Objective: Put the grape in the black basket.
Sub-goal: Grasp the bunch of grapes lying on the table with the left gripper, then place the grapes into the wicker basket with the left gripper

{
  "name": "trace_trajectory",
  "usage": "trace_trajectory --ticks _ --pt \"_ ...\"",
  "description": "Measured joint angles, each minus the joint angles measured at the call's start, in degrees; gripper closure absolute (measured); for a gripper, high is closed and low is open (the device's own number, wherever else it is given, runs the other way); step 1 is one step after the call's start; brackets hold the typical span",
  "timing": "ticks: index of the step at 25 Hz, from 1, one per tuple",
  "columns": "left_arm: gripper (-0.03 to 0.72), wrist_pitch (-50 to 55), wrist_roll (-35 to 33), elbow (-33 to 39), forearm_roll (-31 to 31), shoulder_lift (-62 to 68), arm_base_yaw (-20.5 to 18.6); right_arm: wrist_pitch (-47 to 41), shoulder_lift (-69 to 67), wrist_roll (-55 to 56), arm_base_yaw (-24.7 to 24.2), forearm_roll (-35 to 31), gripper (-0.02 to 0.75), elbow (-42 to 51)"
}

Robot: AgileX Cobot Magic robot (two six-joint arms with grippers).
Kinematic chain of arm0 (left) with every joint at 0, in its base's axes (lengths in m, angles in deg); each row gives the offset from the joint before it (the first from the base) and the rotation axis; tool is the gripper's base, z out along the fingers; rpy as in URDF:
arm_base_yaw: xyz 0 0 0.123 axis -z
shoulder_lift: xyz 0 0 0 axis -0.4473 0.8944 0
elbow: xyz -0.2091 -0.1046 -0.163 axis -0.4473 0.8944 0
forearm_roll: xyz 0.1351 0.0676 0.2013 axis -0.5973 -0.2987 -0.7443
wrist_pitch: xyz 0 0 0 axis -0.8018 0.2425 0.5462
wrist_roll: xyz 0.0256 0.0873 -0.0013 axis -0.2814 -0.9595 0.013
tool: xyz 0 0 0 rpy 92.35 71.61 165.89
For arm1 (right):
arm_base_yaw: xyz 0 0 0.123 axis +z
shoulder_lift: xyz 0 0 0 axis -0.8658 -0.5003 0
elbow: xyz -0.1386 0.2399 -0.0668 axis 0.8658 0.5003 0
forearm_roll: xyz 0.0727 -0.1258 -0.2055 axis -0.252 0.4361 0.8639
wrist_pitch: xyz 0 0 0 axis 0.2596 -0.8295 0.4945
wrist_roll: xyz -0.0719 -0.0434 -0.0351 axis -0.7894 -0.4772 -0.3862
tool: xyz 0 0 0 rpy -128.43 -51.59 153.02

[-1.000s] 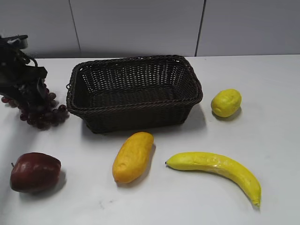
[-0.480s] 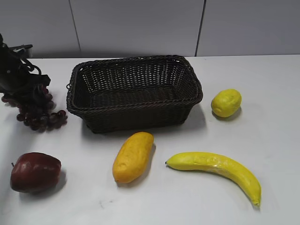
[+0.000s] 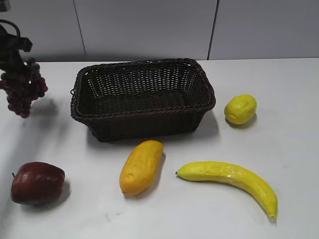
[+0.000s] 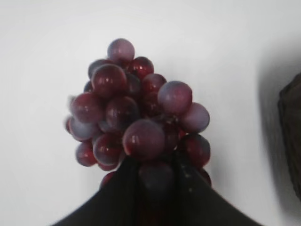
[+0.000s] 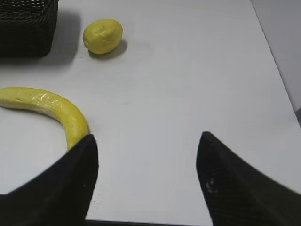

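Observation:
I need to use my left gripper to set the grape free on the middle of the black basket's bottom [image 3: 149, 97], near the side of the basket that faces the mango.
The grape [image 3: 22, 92], a bunch of dark purple-red grapes, hangs in the air at the far left, above the table and left of the black basket [image 3: 143, 97]. My left gripper [image 3: 14, 55] is shut on the top of the bunch; in the left wrist view the grape [image 4: 136, 117] fills the middle, with the left gripper [image 4: 157, 176] closed around the grapes at the bottom of the picture. The basket is a large dark woven basket, empty, at the table's middle back. My right gripper [image 5: 146, 146] is open and empty above bare table; it does not show in the exterior view.
A dark red apple [image 3: 37, 182] lies front left. A yellow-orange mango [image 3: 141, 166] lies in front of the basket. A banana [image 3: 229, 179] lies front right and a lemon [image 3: 240, 109] right of the basket. A grey wall stands behind the table.
My left gripper has lifted the grape off the table, up and slightly left. Nothing else has moved.

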Motion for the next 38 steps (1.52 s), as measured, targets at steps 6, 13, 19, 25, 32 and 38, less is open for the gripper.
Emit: trace_trajectory --ticks 6,13,19,25,32,38 --pt "0.533 0.53 -7.23 -0.63 1.14 -7.93 0.0 0.0 0.0 0.0 0.0 0.0 0.238 0.0" --pt "0.538 3.82 -20.04 -8.29 2.08 -9.75 4.2 0.0 0.0 0.0 0.0 0.0 0.238 0.0" --pt "0.54 4.34 -32.26 -13.36 2.74 -9.63 12.92 0.0 0.0 0.0 0.0 0.0 0.238 0.0" --pt "0.54 0.35 -39.78 -14.4 3.06 -7.83 22.36 0.0 0.0 0.0 0.0 0.0 0.238 0.0" --pt "0.54 -5.21 -47.95 -14.43 4.13 -1.86 29.4 0.0 0.0 0.0 0.0 0.0 0.238 0.0" --pt "0.54 -7.62 -48.39 -14.43 4.24 6.24 31.52 0.0 0.0 0.0 0.0 0.0 0.238 0.0"
